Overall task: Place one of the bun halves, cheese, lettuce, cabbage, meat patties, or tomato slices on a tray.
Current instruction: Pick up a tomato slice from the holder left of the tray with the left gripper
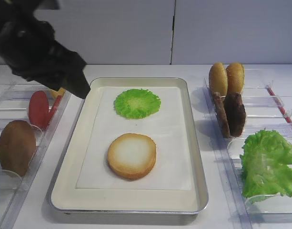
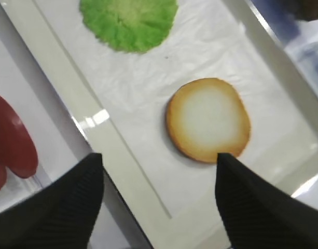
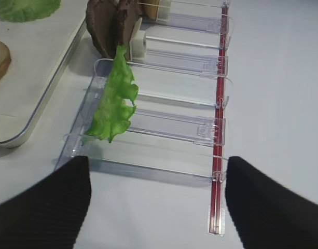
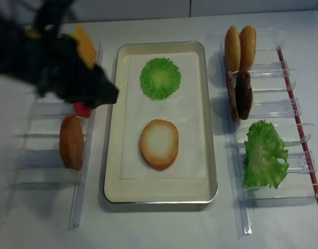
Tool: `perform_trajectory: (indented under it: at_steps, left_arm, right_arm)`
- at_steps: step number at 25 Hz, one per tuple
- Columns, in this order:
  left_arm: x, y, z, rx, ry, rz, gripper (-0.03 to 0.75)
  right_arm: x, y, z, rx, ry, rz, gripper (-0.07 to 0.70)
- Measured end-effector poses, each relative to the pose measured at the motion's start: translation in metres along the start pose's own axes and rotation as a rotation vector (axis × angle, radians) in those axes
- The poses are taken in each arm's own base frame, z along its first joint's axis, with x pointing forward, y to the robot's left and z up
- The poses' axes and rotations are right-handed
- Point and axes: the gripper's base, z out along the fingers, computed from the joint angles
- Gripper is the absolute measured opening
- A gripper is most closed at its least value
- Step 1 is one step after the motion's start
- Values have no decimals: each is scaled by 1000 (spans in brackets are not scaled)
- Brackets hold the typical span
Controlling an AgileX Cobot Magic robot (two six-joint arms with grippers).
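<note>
The red tomato slice [image 4: 84,108] [image 2: 16,137] nearest the silver tray, standing in the clear rack beside the brown bun half, should be gripped next by my left gripper.
The silver tray [image 1: 199,162] holds a bun half [image 1: 131,155], cut face up, and a flat round green lettuce leaf [image 1: 136,103] on white paper. My left gripper [image 2: 159,161] hangs open and empty above the tray's left rim [image 2: 122,171], its dark tip [image 1: 83,91] between the tray and the left rack. Red tomato slices [image 1: 39,109] stand upright in that rack, just left of the fingers. My right gripper [image 3: 157,166] is open with nothing in it, over bare table at the near end of the right rack, short of the lettuce [image 3: 113,98].
The left clear rack [image 1: 22,95] also carries a brown bun half [image 1: 15,145] and yellow cheese [image 4: 85,46]. The right clear rack [image 1: 279,102] holds two bun halves [image 1: 226,78], meat patties [image 1: 230,113] and ruffled lettuce [image 1: 268,164]. A red strip [image 3: 219,104] runs along its outer side.
</note>
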Motion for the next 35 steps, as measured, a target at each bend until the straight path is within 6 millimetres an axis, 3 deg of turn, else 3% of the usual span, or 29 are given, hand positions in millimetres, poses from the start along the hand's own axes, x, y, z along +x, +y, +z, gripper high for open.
perform_trajectory:
  at_steps: [4, 6, 8, 10, 13, 18, 21, 26, 35]
  left_arm:
    - [-44, -3, 44, -214, 221, -63, 453]
    - [-68, -1, 64, -275, 229, -75, 449]
    - [-81, 1, 88, -298, 242, -89, 442]
    - [-87, 1, 99, -320, 242, -99, 425]
    - [-90, 2, 98, -413, 229, -72, 404]
    - [-94, 3, 72, -483, 166, -53, 396]
    - [-85, 3, 67, -494, 176, -69, 395]
    - [-59, 12, 81, -569, 260, -103, 394]
    - [-42, 19, 91, -624, 304, -141, 394]
  right_arm:
    - [0, -1, 0, 6, 1, 13, 565]
    - [0, -1, 0, 7, 2, 14, 565]
    - [0, -1, 0, 9, 2, 15, 565]
    - [0, -1, 0, 11, 2, 14, 565]
    - [0, -1, 0, 11, 2, 14, 565]
    - [0, -1, 0, 11, 2, 14, 565]
    - [0, -1, 0, 11, 2, 14, 565]
    - [0, -1, 0, 14, 3, 17, 565]
    - [0, -1, 0, 14, 3, 16, 565]
